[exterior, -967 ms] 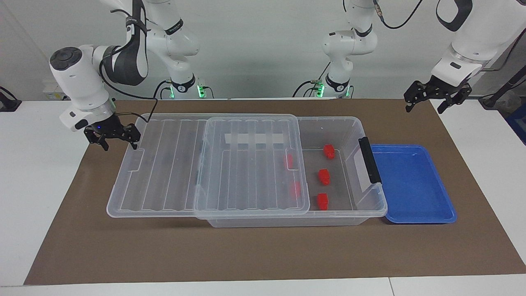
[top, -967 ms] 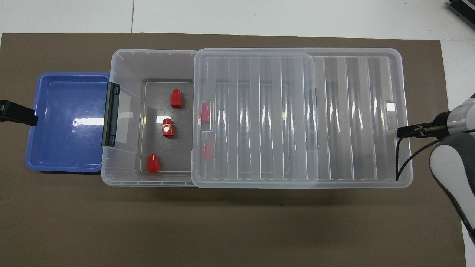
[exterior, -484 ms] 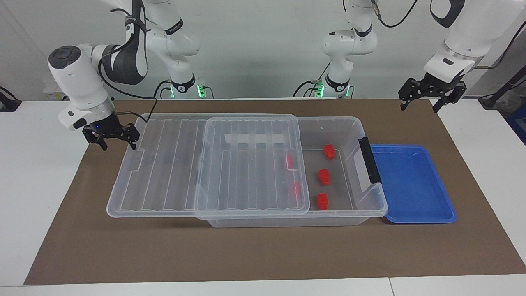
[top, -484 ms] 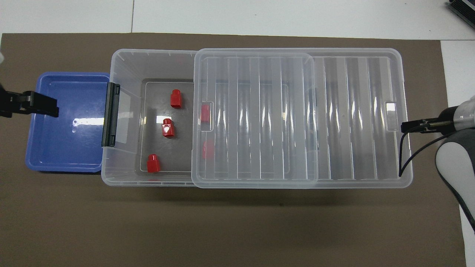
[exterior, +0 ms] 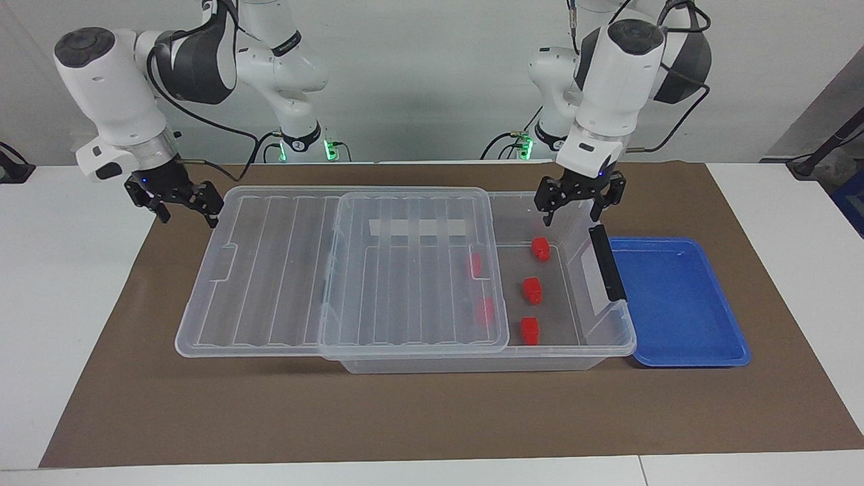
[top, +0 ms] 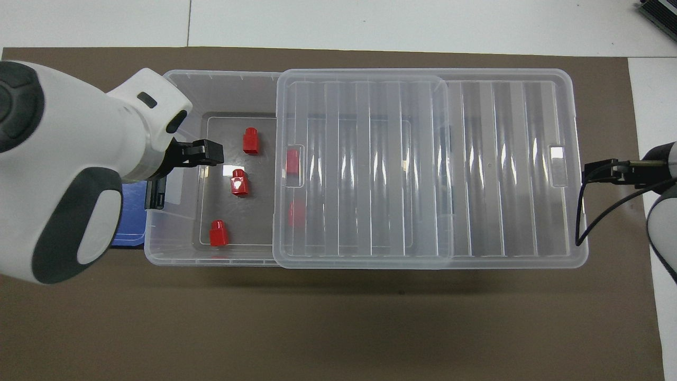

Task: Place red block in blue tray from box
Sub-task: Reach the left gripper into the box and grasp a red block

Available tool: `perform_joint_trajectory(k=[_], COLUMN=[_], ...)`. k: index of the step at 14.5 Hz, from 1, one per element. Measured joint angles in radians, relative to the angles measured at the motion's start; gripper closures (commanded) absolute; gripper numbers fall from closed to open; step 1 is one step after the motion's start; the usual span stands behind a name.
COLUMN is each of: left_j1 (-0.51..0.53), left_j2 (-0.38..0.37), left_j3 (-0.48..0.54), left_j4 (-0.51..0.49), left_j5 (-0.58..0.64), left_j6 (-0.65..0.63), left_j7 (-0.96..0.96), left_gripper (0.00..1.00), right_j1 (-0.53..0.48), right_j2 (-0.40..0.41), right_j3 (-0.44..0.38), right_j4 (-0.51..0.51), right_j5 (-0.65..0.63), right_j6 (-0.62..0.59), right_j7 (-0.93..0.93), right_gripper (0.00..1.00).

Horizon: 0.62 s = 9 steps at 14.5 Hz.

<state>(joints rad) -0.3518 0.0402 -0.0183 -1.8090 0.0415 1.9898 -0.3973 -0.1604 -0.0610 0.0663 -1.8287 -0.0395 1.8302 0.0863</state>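
My left gripper closes next on the middle red block (top: 239, 182) in the uncovered end of the clear box, the block that lies between the other uncovered blocks.
The clear box (exterior: 472, 365) lies along the table, its ribbed lid (exterior: 283, 270) slid toward the right arm's end. Three red blocks show in the uncovered end: (exterior: 540, 248), (exterior: 532, 289), (exterior: 530, 331). In the overhead view they are (top: 250, 141), (top: 239, 182), (top: 218, 233). Two more show dimly under the lid (exterior: 475, 264). The blue tray (exterior: 675, 300) sits beside the box's latched end. My left gripper (exterior: 579, 200) (top: 203, 153) is open and empty over the box's uncovered end. My right gripper (exterior: 177, 202) (top: 600, 172) is open and empty, raised by the lid's end.
A brown mat (exterior: 432, 418) covers the table under the box and tray. A black latch (exterior: 607, 262) stands on the box's end wall next to the tray. In the overhead view my left arm hides most of the tray (top: 127, 234).
My left arm swung in from past the tray's end to over the box's uncovered end. My right gripper rose a little and drew back from the lid's edge.
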Motion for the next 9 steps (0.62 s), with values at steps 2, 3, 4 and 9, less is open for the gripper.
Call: perform_joint_trajectory(k=[2,3,4,9], left_j1=[0.000,0.000,0.000,-0.001], left_j2=[0.033,0.050,0.067,0.204], left_j3=[0.002,0.003,0.005,0.009], left_j4=[-0.069,-0.101,-0.133,-0.194], left_j5=[0.000,0.000,0.000,0.001], left_j6=[0.113,0.171,0.230,0.413], left_j7=[0.001,0.001,0.001,0.000], left_gripper=[0.00,0.00,0.00,0.00], right_j1=[0.001,0.001,0.001,0.001], right_j2=[-0.001,-0.001,-0.002,-0.002], right_j3=[0.019,0.024,0.025,0.030], right_j4=[0.061,0.091,0.119,0.203], right_j5=[0.000,0.000,0.000,0.001], right_j6=[-0.068,-0.105,-0.142,-0.218], right_j7=[0.045,0.062,0.076,0.084], right_gripper=[0.00,0.00,0.00,0.00])
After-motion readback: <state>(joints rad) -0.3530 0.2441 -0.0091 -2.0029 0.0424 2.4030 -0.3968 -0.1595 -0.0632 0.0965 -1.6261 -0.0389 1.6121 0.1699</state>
